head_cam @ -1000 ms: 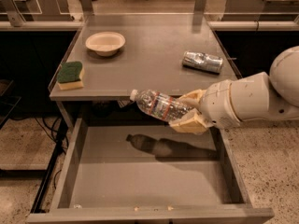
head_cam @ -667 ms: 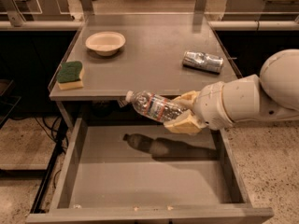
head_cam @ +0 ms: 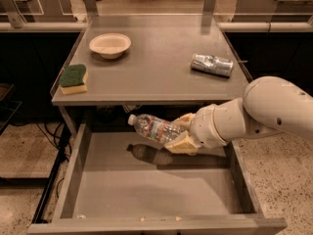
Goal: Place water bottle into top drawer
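The robot's gripper needs to release the water bottle on its shadow [head_cam: 164,161] toward the back of the grey bottom of the top drawer.
The water bottle [head_cam: 154,128] is clear and ribbed, with a white cap pointing up-left and a white, red and blue label. My gripper [head_cam: 182,132] is shut on its base end and holds it nearly horizontal in the air above the open top drawer [head_cam: 146,190]. The drawer is a wide, shallow grey metal tray pulled fully out below the tabletop. The bottle's shadow falls on the drawer floor near its back. My white arm reaches in from the right.
On the grey tabletop [head_cam: 156,62] stand a beige bowl [head_cam: 110,45] at the back left, a green and yellow sponge [head_cam: 73,78] at the left edge, and a crushed silver can [head_cam: 212,64] at the right. Other tables and chair bases stand behind.
My gripper has moved the bottle lower and a little to the left, down toward the drawer. The objects on the table have not moved.
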### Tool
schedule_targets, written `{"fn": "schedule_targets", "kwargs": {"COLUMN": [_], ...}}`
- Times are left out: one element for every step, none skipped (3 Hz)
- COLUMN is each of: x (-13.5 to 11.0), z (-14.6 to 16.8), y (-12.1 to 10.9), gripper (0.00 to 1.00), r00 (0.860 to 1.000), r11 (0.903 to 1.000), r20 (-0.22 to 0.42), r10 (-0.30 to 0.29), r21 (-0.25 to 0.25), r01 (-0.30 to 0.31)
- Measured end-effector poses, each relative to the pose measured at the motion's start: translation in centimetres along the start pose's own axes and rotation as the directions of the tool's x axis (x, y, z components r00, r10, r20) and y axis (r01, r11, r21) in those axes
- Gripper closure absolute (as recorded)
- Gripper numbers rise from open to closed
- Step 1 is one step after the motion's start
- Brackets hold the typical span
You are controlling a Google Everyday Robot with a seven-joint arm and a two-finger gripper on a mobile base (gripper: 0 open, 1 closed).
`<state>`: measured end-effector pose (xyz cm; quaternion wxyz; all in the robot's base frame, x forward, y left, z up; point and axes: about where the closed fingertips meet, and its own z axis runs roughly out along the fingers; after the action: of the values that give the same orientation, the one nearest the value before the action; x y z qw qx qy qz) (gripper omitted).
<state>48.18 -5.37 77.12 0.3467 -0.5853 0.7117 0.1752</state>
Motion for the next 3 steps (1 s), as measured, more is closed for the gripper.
{"fn": "schedule_targets", "kwargs": {"x": [1.5,1.5,3.1], "z": [2.8,2.8,4.3], "y": [0.8,0.8,0.8], "gripper": [1.00,1.00,1.00], "r00": [0.999,0.999,0.998], "r11": [0.9996,0.9996,0.9984], "r20": [-0.048,-0.048,-0.062], "r10": [-0.008,-0.008,0.019], "r21": [-0.029,-0.029,-0.051], "r01": [0.006,0.006,-0.022]}}
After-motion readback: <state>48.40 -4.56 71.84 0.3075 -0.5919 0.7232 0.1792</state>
